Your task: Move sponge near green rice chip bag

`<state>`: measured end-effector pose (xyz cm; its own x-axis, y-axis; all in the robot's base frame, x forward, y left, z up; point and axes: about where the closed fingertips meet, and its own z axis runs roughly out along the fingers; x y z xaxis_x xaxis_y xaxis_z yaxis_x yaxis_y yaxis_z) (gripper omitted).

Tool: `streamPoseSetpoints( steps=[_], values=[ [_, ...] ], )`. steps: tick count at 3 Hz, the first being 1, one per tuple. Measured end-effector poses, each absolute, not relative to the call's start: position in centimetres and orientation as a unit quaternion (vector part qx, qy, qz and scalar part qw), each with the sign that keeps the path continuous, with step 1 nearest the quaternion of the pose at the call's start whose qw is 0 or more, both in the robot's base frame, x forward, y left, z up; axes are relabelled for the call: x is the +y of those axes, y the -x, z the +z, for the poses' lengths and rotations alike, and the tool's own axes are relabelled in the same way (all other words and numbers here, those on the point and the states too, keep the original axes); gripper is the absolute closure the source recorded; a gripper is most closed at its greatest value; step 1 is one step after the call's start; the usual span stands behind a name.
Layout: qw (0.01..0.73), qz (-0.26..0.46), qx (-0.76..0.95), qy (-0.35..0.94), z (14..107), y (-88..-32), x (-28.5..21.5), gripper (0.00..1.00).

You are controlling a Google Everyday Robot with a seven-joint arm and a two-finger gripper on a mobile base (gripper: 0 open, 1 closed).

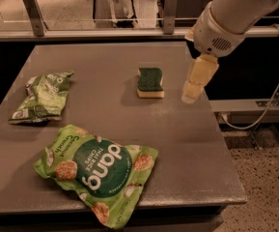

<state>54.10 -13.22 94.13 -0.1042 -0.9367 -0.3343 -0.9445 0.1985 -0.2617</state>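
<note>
My gripper goes to the dark green sponge next. It should then close on the sponge's side (159,83) nearest the white arm.
The sponge (150,81), dark green top over a pale yellow base, lies flat on the grey table (105,57), right of centre. The green rice chip bag (98,169), light green with a dark "dang" circle, lies at the table's front, left of centre. My gripper (191,96) hangs from the white arm (230,18) at the upper right. It points down over the table's right edge, just right of the sponge and apart from it, holding nothing that I can see.
A smaller crumpled green-and-white bag (43,96) lies at the table's left side. A metal rail with posts (170,8) runs behind the table. A cable (269,105) and speckled floor (269,178) are on the right.
</note>
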Motion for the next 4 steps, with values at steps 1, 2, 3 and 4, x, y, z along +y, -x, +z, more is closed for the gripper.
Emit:
streamPoseSetpoints(
  steps=[1, 2, 3, 4],
  values=[
    [0.23, 0.031, 0.729, 0.644, 92.8, -56.9, -9.4, 0.0],
    [0.23, 0.031, 0.729, 0.644, 92.8, -56.9, -9.4, 0.0],
    [0.229, 0.014, 0.737, 0.636, 92.8, -58.4, -9.8, 0.0],
    [0.251, -0.002, 0.744, 0.62, 92.9, -60.7, -10.1, 0.0]
  ],
)
